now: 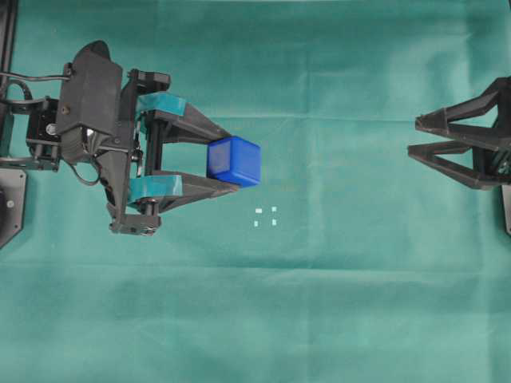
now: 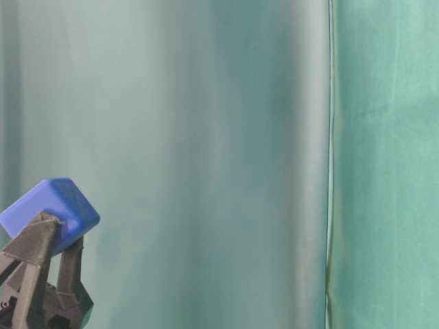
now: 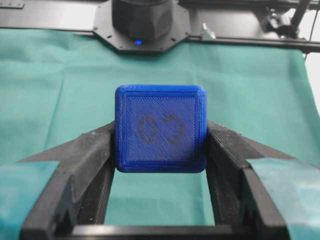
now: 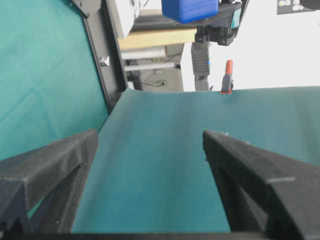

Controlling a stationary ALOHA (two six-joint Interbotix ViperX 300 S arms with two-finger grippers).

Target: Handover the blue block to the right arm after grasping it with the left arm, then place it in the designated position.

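Note:
My right gripper needs to close next on the loose end (image 1: 244, 162) (image 4: 192, 10) of the blue block, the end that sticks out from my left gripper's fingers.
The blue block (image 1: 234, 160) is a bright blue cube held between the teal-taped fingers of my left gripper (image 1: 228, 161), which is shut on it and holds it above the cloth. It fills the middle of the left wrist view (image 3: 161, 129) and shows tilted in the table-level view (image 2: 51, 212). It also shows at the top of the right wrist view (image 4: 189, 10). My right gripper (image 1: 415, 136) has plain black fingers, is open and empty at the far right, pointing towards the block. The designated position (image 1: 265, 216) is a small square of white marks below and right of the block.
Green cloth (image 1: 319, 303) covers the table. The right arm's base (image 3: 142, 20) stands at the cloth's far edge in the left wrist view. A dark frame post (image 4: 107, 55) and an orange clamp (image 4: 228, 75) stand beyond the cloth's edge.

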